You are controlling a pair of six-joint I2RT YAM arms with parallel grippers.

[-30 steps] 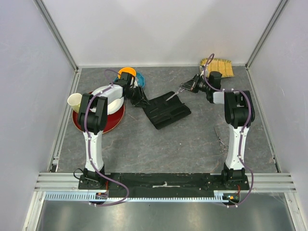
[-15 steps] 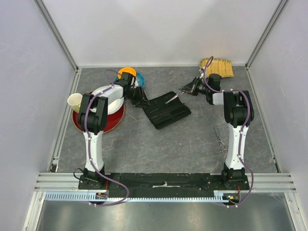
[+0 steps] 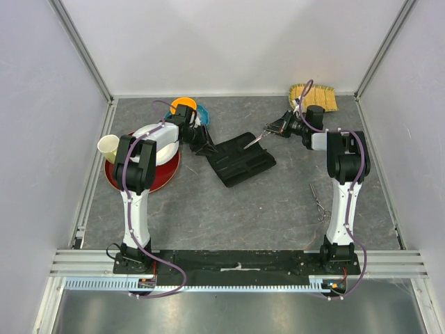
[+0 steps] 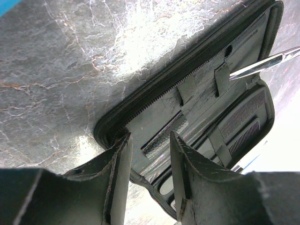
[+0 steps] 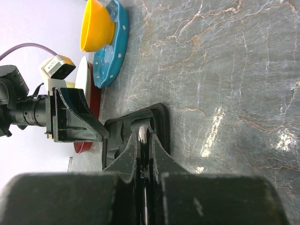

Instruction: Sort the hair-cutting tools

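Note:
The robot's right gripper will release the silver scissors inside the open black zip case (image 3: pixel 252 142) (image 5: pixel 148 149), near the far edge of the case.
The black zip case (image 3: pixel 240 160) lies open mid-table. Two black combs (image 4: pixel 243 115) sit in its slots. My left gripper (image 3: pixel 199 144) is at the case's left corner, its fingers (image 4: pixel 117 164) parted over it. My right gripper (image 3: pixel 277 128) is shut on silver scissors (image 3: pixel 254 138), held low over the case's far edge with the tip pointing into it. The tip shows in the right wrist view (image 5: pixel 143 133) and the blade in the left wrist view (image 4: pixel 267 63). A second pair of silver scissors (image 3: pixel 318 200) lies on the table at the right.
A red plate (image 3: pixel 163 174) with a white plate (image 3: pixel 154 136) and a cream cup (image 3: pixel 108 146) sits at the left. An orange bowl (image 3: pixel 183 106) and a teal dish (image 3: pixel 203 113) are behind my left gripper. A straw brush (image 3: pixel 316 96) lies at the back right.
My right gripper has shifted slightly to the right with the scissors still over the case's far edge. The left arm has not moved.

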